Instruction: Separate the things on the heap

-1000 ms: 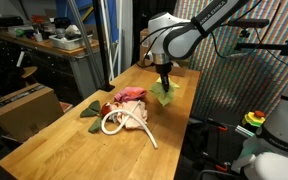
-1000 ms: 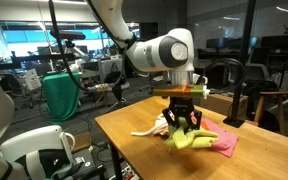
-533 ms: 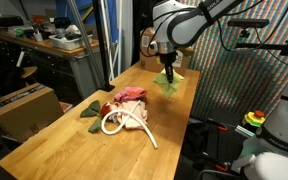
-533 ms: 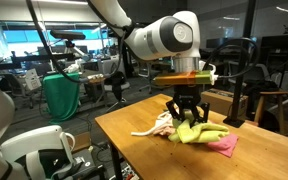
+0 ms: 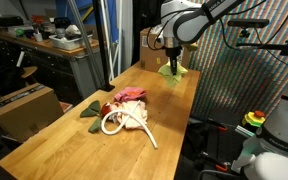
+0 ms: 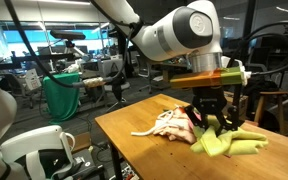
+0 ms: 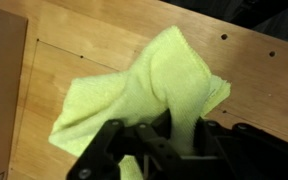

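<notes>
The robot's gripper needs to release the yellow-green cloth just in front of the cardboard box (image 5: 171, 73) at the far end of the wooden table.
My gripper (image 5: 171, 61) is shut on a yellow-green cloth (image 5: 174, 70), holding it over the far end of the wooden table (image 5: 64, 135). The cloth hangs from the gripper (image 6: 217, 118) in an exterior view (image 6: 229, 143). In the wrist view the cloth (image 7: 154, 90) is pinched between the black fingers (image 7: 104, 150) of my gripper (image 7: 169, 140). The heap (image 5: 126, 108) lies at mid-table: a pink cloth (image 5: 132, 95), a white rope (image 5: 124, 122) and a dark green piece (image 5: 91, 112). It also shows in an exterior view (image 6: 169, 125).
A cardboard box (image 5: 24, 105) stands beside the table. A workbench with clutter (image 5: 54, 40) is behind it. A patterned screen (image 5: 244, 70) stands along the other side. A green cloth (image 6: 62, 95) and a chair (image 6: 239, 85) sit beyond the table.
My gripper has carried the yellow-green cloth away from the heap toward the table's far end. The heap has stayed in place.
</notes>
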Available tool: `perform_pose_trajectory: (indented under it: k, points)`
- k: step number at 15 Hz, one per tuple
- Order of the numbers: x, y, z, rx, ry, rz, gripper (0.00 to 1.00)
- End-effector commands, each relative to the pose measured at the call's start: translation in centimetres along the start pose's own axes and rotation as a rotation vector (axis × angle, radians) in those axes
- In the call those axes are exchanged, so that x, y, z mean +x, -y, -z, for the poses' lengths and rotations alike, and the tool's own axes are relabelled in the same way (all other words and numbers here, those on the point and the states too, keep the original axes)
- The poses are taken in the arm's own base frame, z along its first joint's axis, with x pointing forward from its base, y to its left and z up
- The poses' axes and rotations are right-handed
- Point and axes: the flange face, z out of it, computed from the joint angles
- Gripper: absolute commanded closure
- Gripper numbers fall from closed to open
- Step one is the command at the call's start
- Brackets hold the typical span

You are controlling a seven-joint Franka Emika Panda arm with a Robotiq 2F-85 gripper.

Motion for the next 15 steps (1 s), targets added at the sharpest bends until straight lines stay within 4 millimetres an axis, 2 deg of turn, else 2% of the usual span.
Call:
perform_pose_trajectory:
  k: [1, 8, 15]
  points:
    - [-1.4, -4.3, 0.1, -0.075, -0.061, -0.083, 0.94]
    - [-3.7, -11.7, -2.2, -0.154, -0.117, -0.223, 0.93]
    - [-3.3, -16.8, -4.3, -0.246, -0.161, -0.344, 0.93]
